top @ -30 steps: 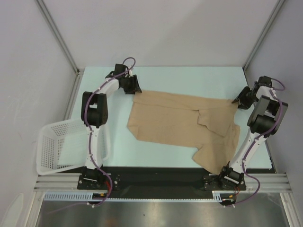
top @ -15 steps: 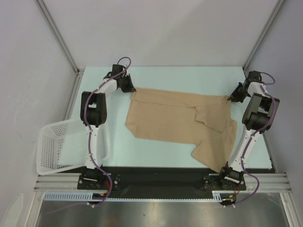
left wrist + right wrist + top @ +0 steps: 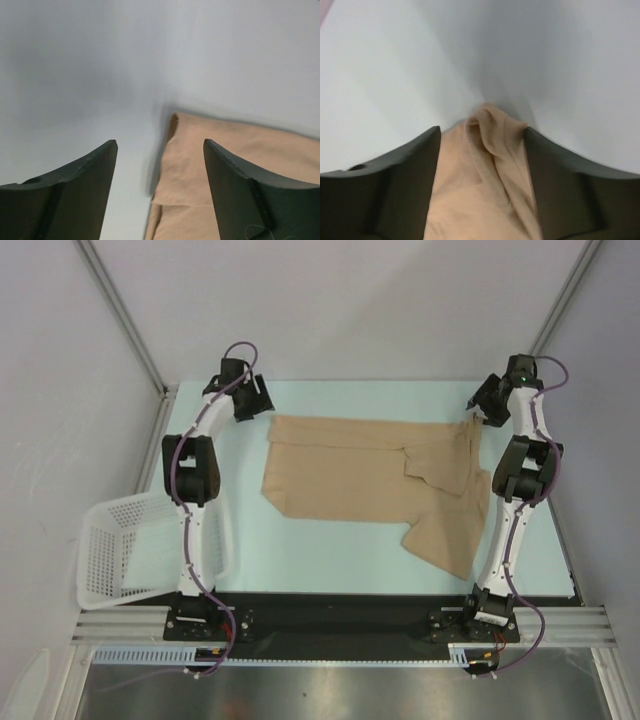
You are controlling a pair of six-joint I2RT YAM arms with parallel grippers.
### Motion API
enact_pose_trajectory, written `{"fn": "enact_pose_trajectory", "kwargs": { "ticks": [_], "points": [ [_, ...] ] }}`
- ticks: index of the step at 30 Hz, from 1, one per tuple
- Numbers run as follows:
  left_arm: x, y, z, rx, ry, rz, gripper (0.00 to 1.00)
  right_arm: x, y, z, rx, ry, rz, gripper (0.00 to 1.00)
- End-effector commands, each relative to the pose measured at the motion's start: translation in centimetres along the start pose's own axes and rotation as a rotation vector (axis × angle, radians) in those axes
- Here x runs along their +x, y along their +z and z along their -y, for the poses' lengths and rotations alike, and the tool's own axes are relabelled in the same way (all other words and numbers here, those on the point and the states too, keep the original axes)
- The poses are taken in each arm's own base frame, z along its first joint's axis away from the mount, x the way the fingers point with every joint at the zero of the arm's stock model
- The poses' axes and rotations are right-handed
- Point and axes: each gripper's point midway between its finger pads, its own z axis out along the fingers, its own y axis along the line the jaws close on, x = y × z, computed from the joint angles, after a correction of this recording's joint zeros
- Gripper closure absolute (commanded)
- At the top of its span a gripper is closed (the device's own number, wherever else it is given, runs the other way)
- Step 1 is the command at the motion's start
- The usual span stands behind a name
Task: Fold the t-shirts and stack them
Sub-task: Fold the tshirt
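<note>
My left gripper is going to close on the near corner (image 3: 266,492) next to the white basket, at the end of the short edge of the tan t-shirt.
One tan t-shirt (image 3: 370,480) lies spread across the pale table, partly folded, with a flap hanging toward the near right. My left gripper (image 3: 252,403) is open at the far left, just beyond the shirt's far-left corner. In the left wrist view that corner (image 3: 225,165) lies flat on the table between the spread fingers of the gripper (image 3: 160,145). My right gripper (image 3: 483,405) is open at the far right. In the right wrist view a bunched fold of the shirt's corner (image 3: 495,130) stands between the spread fingers of the gripper (image 3: 482,131).
A white lattice basket (image 3: 110,550) stands upright at the near left, beside the left arm's base. Metal frame posts (image 3: 125,325) rise at the far corners. The table's far edge (image 3: 360,382) runs just behind both grippers.
Both grippers moved toward the far edge, dragging the shirt with them and stretching its far edge flatter. The left gripper now sits off the cloth corner.
</note>
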Motion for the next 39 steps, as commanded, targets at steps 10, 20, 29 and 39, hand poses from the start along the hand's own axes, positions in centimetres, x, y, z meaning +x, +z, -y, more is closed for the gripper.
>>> {"fn": "enact_pose_trajectory", "kwargs": {
  "ticks": [10, 20, 29, 39],
  "points": [
    [0.7, -15.5, 2.6, -0.183, 0.165, 0.120, 0.26, 4.8, -16.2, 9.2, 0.542, 0.067, -0.019, 0.14],
    [17.5, -21.3, 7.0, -0.122, 0.326, -0.049, 0.34, 17.1, -21.0, 2.8, 0.286, -0.060, -0.133, 0.16],
    [20.1, -20.6, 4.8, -0.397, 0.307, -0.147, 0.56, 26.8, -26.3, -1.7, 0.050, -0.256, -0.206, 0.17],
    [20.5, -16.0, 4.8, -0.538, 0.308, -0.219, 0.54, 29.2, -28.0, 1.5, 0.058, -0.267, -0.227, 0.16]
  ]
}}
